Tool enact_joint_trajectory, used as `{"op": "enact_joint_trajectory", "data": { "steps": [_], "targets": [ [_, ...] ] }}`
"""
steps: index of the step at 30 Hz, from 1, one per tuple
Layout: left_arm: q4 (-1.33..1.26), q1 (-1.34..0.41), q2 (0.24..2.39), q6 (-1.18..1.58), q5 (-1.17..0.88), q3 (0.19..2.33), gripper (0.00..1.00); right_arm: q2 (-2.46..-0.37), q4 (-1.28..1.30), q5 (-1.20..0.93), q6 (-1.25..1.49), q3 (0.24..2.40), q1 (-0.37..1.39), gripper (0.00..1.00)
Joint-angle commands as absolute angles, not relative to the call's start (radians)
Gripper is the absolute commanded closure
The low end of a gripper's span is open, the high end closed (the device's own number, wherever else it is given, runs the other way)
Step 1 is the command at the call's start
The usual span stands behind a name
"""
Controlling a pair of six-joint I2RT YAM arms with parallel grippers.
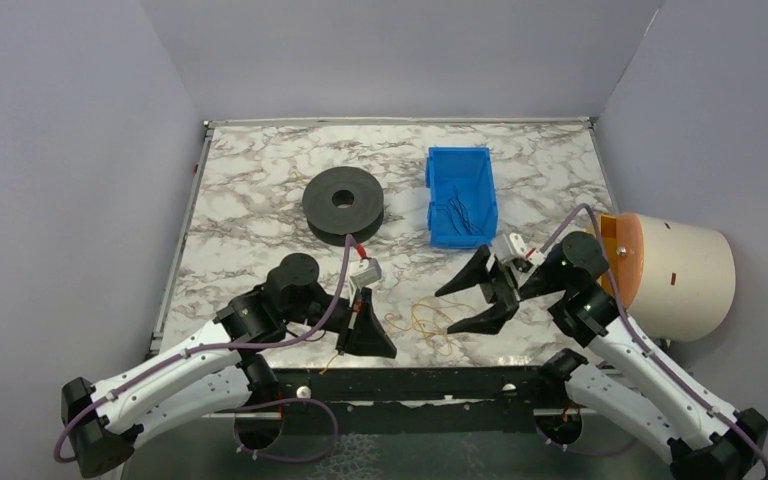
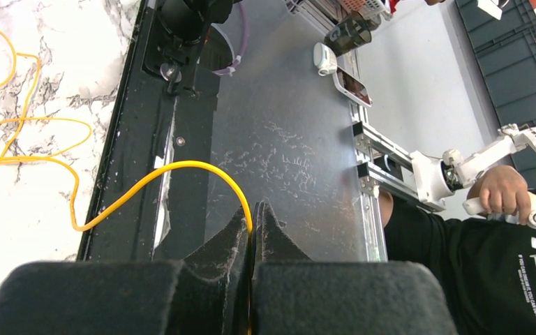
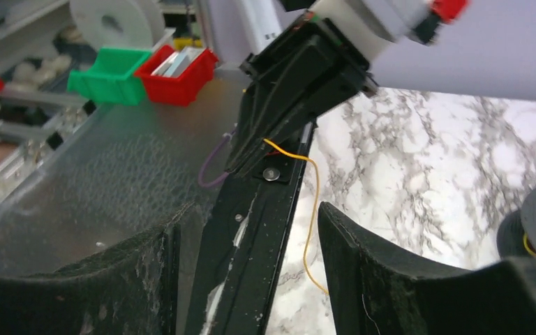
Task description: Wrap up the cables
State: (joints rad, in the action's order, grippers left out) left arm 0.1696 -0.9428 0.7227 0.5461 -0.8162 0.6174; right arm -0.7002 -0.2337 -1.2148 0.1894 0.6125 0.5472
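Observation:
My right gripper will close on the yellow cable's part (image 1: 388,327) (image 3: 292,155) next to my left gripper's fingers, before the cable drops down to the loops on the table.
A thin yellow cable (image 1: 430,325) lies in loose loops on the marble table near the front edge. My left gripper (image 1: 368,335) is shut on one end of the yellow cable (image 2: 181,167), which arcs from between its fingertips back over the black table edge. My right gripper (image 1: 465,305) is open just right of the loops, above the table. In the right wrist view the cable (image 3: 313,209) hangs from the left gripper (image 3: 289,112) and passes between my open right fingers (image 3: 363,251). A black spool (image 1: 343,203) lies farther back.
A blue bin (image 1: 462,196) with thin dark ties stands at the back right. A cream and orange drum (image 1: 670,270) sits off the table's right edge. The black front rail (image 1: 410,385) runs along the near edge.

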Motion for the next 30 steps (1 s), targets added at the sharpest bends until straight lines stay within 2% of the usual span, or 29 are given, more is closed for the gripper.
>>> {"op": "enact_joint_trajectory", "data": {
  "steps": [1,4,9,14,20,30],
  "targets": [
    [0.174,-0.946,0.731,0.577,-0.846,0.624,1.00,-0.774,-0.101,-1.216,-0.165,0.690,0.707,0.34],
    [0.173,-0.946,0.731,0.589,-0.852,0.621,1.00,-0.835,0.013,-1.146,-0.402,0.736,0.800,0.34],
    [0.172,-0.946,0.709,0.613,-0.862,0.603,1.00,-0.890,0.023,-1.080,-0.618,0.760,0.814,0.35],
    [0.144,-0.946,0.672,0.644,-0.876,0.580,1.00,-0.928,-0.064,-1.086,-0.689,0.763,0.868,0.40],
    [0.123,-0.946,0.644,0.669,-0.889,0.568,1.00,-1.000,-0.027,-1.035,-0.790,0.796,0.973,0.45],
    [0.112,-0.946,0.618,0.685,-0.891,0.555,1.00,-1.049,-0.105,-0.950,-0.824,0.802,1.059,0.59]
  ]
}}
